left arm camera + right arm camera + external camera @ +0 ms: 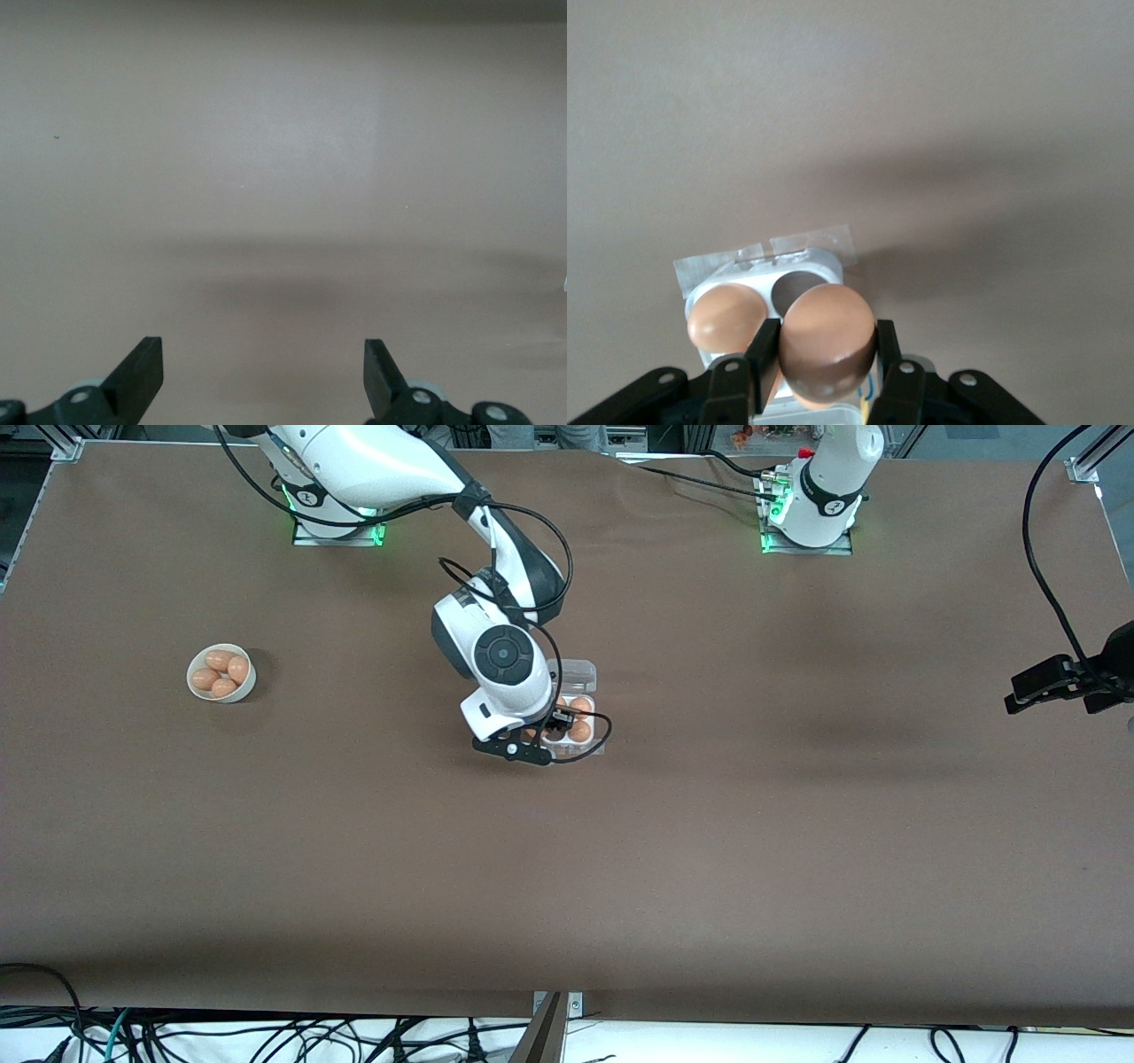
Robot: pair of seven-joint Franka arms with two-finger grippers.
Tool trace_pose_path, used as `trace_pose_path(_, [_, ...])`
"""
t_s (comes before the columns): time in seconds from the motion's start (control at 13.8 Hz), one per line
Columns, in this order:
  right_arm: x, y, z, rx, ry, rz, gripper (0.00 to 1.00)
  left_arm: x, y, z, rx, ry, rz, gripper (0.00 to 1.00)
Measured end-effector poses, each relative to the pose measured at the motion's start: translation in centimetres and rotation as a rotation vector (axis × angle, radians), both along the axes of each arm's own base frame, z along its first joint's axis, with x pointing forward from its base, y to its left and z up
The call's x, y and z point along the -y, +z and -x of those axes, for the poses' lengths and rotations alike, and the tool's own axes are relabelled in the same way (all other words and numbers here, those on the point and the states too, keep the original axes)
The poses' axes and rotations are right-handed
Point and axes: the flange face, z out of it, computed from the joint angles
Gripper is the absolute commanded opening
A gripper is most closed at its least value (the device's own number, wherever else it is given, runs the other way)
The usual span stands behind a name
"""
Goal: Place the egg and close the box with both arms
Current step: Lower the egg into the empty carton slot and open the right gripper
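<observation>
My right gripper is going to let go of the egg in the dark empty cell of the box's whitish tray point(555, 732) point(799, 290).
The box point(580, 677) sits at the table's middle with its clear lid lying open toward the robots' bases. Brown eggs point(580, 732) show in its whitish tray. My right gripper point(555, 726) hangs low over the tray. In the right wrist view the right gripper point(825, 343) is shut on the egg point(828, 332), just above the box point(757, 264). One egg point(726, 319) sits in a cell and a dark empty cell point(799, 288) lies beside it. My left gripper point(1059, 684) waits, open and empty point(264, 372), over bare table at the left arm's end.
A round white bowl point(221, 674) with several brown eggs stands toward the right arm's end of the table. Black cables loop round the right wrist beside the box. Brown table surface lies all around.
</observation>
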Motion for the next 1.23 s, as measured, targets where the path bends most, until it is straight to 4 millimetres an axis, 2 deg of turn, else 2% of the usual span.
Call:
trace_pose_path(0.29, [-1.5, -1.2, 1.4, -0.006, 0.023, 0.006, 0.36, 0.0, 0.0, 0.0, 0.000, 0.000, 0.000, 1.00])
trace_pose_path(1.01, [-2.0, -2.5, 1.3, -0.001, 0.001, -0.035, 0.37, 0.0, 0.0, 0.0, 0.000, 0.000, 0.000, 1.00])
trace_pose_path(1.09, [-2.0, -2.7, 1.3, -0.002, 0.001, -0.034, 0.40, 0.0, 0.0, 0.0, 0.000, 0.000, 0.000, 1.00])
trace_pose_path(1.23, [-2.1, -2.9, 1.2, 0.006, -0.001, -0.041, 0.78, 0.0, 0.0, 0.0, 0.000, 0.000, 0.000, 1.00])
